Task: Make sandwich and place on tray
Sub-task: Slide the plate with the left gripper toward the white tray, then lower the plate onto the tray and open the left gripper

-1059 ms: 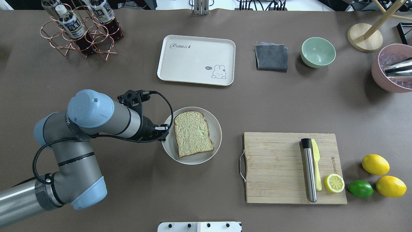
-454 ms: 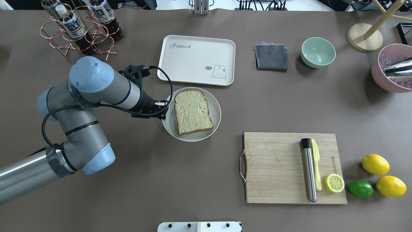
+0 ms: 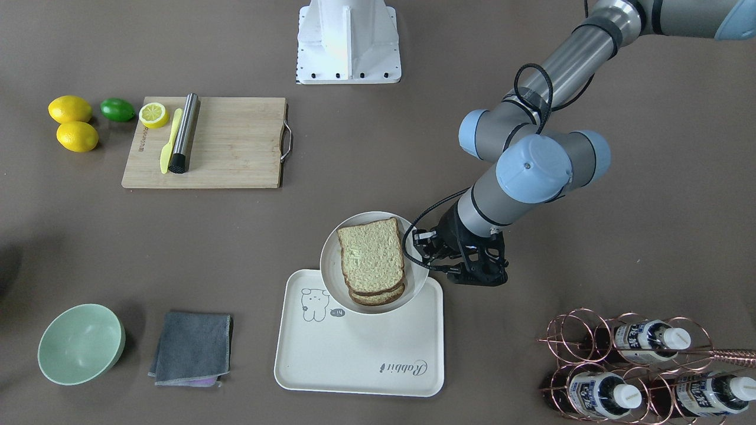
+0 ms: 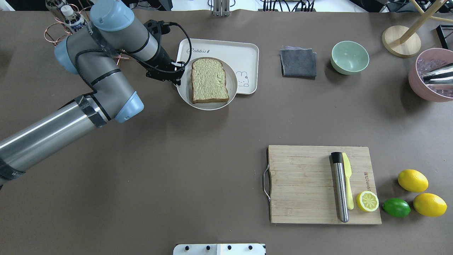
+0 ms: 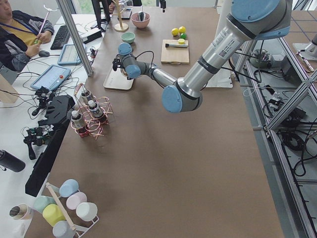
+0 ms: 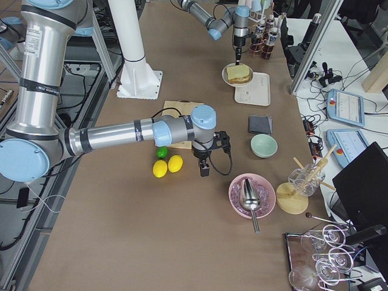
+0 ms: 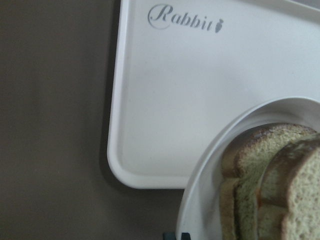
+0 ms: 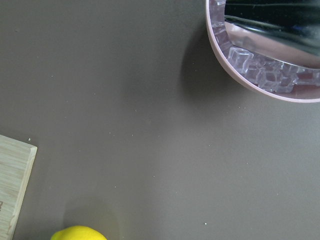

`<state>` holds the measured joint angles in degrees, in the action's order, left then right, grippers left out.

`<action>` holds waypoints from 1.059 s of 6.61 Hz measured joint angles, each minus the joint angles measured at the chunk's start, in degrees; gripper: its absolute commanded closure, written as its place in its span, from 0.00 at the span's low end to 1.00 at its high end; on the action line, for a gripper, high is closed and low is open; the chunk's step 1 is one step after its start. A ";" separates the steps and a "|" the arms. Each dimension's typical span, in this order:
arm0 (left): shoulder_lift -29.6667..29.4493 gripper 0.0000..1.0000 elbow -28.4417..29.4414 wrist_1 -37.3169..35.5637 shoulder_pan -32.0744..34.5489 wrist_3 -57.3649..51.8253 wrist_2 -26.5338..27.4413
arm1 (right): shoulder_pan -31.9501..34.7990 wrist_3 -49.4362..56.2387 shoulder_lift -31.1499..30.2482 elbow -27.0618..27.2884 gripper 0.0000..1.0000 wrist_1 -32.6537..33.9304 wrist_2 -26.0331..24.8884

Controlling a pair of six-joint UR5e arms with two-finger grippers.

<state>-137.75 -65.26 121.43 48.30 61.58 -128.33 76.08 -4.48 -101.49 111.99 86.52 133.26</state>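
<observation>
The robot's left gripper needs to put the white plate with the sandwich, now partly over the cream tray, down between the bear drawing and the Rabbit lettering (image 3: pixel 359 337) (image 7: pixel 257 83).
The sandwich (image 4: pixel 208 80), two brown-crusted bread slices stacked, lies on a round white plate (image 4: pixel 212 106); no egg shows between them. My left gripper (image 4: pixel 178 76) is shut on the plate's left rim and holds the plate partly over the near-left part of the cream tray (image 4: pixel 244 49). In the front view the plate (image 3: pixel 331 265) with the sandwich (image 3: pixel 371 255) overlaps the tray (image 3: pixel 354 354) edge nearest the robot, with the gripper (image 3: pixel 414 248) at the rim. The left wrist view shows tray (image 7: pixel 200 100), plate rim (image 7: pixel 210 180) and bread (image 7: pixel 270 180). My right gripper (image 6: pixel 205 173) hangs near the lemons; I cannot tell whether it is open or shut.
A copper bottle rack (image 4: pixel 70 21) stands just left of my left arm. A grey cloth (image 4: pixel 298 63), green bowl (image 4: pixel 349 57) and pink ice bowl (image 4: pixel 431 76) lie right of the tray. The wooden cutting board (image 4: pixel 324 184) with knife, muddler and lemon half sits front right.
My left arm has carried the plate with the sandwich away from the robot, from the table's middle to over the tray's near-left part. Nothing else moved.
</observation>
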 measured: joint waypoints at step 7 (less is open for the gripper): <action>-12.57 1.00 25.78 9.75 1.81 -3.26 -0.10 | 0.22 -0.38 1.22 -0.53 0.00 -0.09 0.19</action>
<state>-150.33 -39.48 131.18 50.12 58.32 -128.43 76.30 -4.86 -100.27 111.46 86.43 133.45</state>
